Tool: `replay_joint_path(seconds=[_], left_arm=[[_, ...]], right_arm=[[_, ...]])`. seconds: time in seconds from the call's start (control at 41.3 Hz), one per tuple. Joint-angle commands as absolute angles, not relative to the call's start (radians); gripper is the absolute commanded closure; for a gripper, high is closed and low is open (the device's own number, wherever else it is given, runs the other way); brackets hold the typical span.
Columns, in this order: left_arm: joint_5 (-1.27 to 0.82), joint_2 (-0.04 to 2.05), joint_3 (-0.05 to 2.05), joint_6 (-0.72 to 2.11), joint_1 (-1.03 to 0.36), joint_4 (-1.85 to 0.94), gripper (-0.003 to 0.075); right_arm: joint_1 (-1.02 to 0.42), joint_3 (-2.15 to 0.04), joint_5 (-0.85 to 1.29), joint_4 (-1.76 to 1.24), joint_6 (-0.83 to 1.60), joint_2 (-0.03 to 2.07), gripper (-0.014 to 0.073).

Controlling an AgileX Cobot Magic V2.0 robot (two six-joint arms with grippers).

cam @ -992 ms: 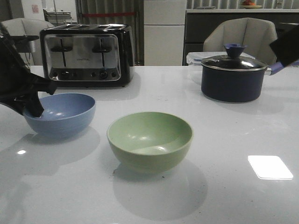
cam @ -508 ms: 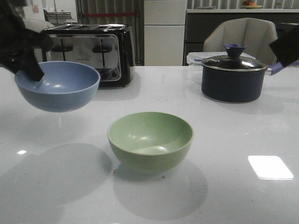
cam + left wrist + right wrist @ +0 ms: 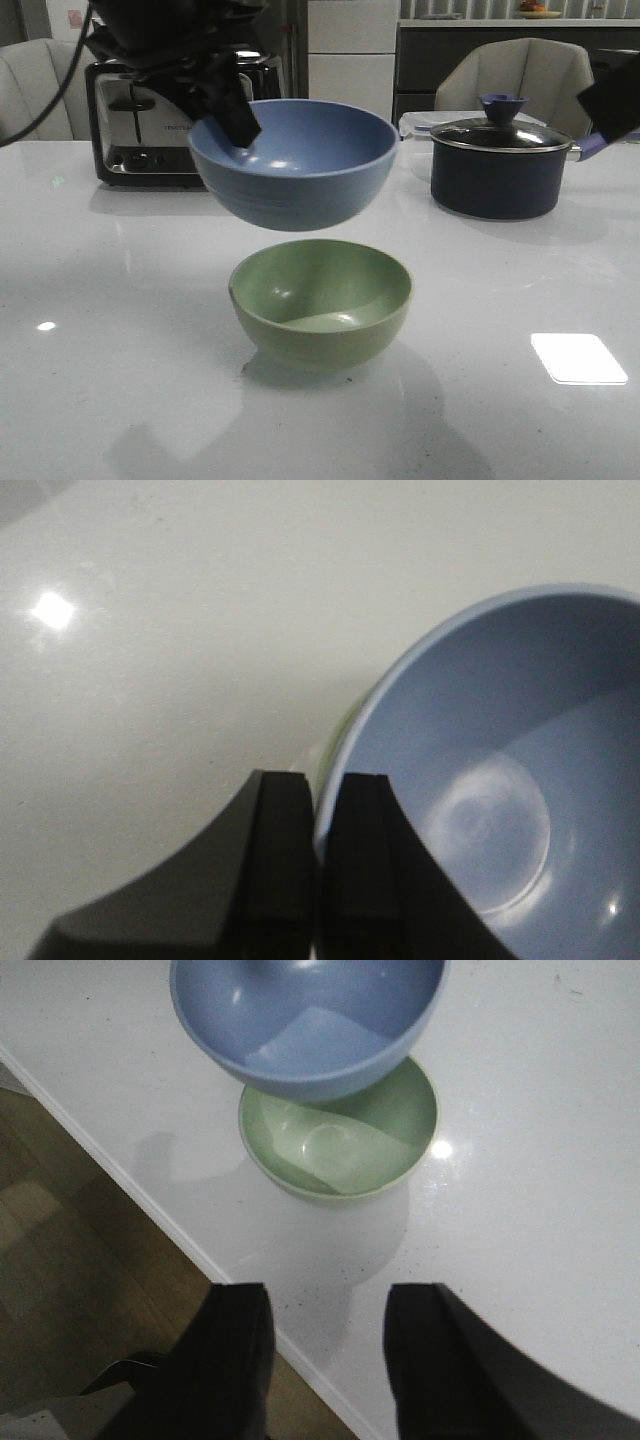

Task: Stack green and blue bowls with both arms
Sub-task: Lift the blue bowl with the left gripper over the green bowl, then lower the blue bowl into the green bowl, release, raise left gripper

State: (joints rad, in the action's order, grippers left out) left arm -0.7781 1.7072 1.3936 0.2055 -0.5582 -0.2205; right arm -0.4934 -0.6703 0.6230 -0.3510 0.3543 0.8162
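The left gripper will release the blue bowl inside the hollow of the green bowl (image 3: pixel 326 277), nested within its rim.
My left gripper (image 3: pixel 236 122) is shut on the rim of the dusty blue bowl (image 3: pixel 295 170) and holds it in the air, directly above the pale green bowl (image 3: pixel 320 300), with a gap between them. The green bowl stands upright on the white table. In the left wrist view the fingers (image 3: pixel 282 825) pinch the blue bowl's wall (image 3: pixel 500 780), and a sliver of green (image 3: pixel 335 742) shows beneath. My right gripper (image 3: pixel 325 1305) is open and empty, high over the table's front edge, apart from both the blue bowl (image 3: pixel 300 1020) and the green bowl (image 3: pixel 340 1145). The right arm (image 3: pixel 612 95) shows at the far right.
A black and steel toaster (image 3: pixel 150 120) stands at the back left. A dark lidded saucepan (image 3: pixel 498 165) stands at the back right with a clear container (image 3: pixel 418 124) behind it. The table's front edge (image 3: pixel 150 1210) drops to a wooden floor.
My left gripper has lifted the blue bowl off the table at the left and carried it up and to the right, to above the green bowl. The right arm has not moved.
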Motion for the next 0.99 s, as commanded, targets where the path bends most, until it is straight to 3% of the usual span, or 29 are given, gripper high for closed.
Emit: replay_joint_path(seconds=[0.0, 0.677, 0.75, 0.968], left_arm=[[-0.713, 1.696, 1.430, 0.206, -0.590, -0.243, 0.0627], [-0.675, 1.858, 1.430, 0.206, -0.604, -0.238, 0.0625], [-0.675, 1.858, 1.430, 0.206, -0.604, -0.238, 0.0588], [-0.681, 1.851, 1.430, 0.206, -0.604, -0.238, 0.0333]], right_arm=[[-0.493, -0.698, 0.565, -0.358, 0.368, 0.816, 0.0195], [-0.493, -0.698, 0.565, -0.358, 0.368, 0.816, 0.0195], [-0.493, -0.698, 0.565, -0.358, 0.368, 0.816, 0.0195], [-0.493, -0.698, 0.565, -0.358, 0.368, 0.816, 0.0195]])
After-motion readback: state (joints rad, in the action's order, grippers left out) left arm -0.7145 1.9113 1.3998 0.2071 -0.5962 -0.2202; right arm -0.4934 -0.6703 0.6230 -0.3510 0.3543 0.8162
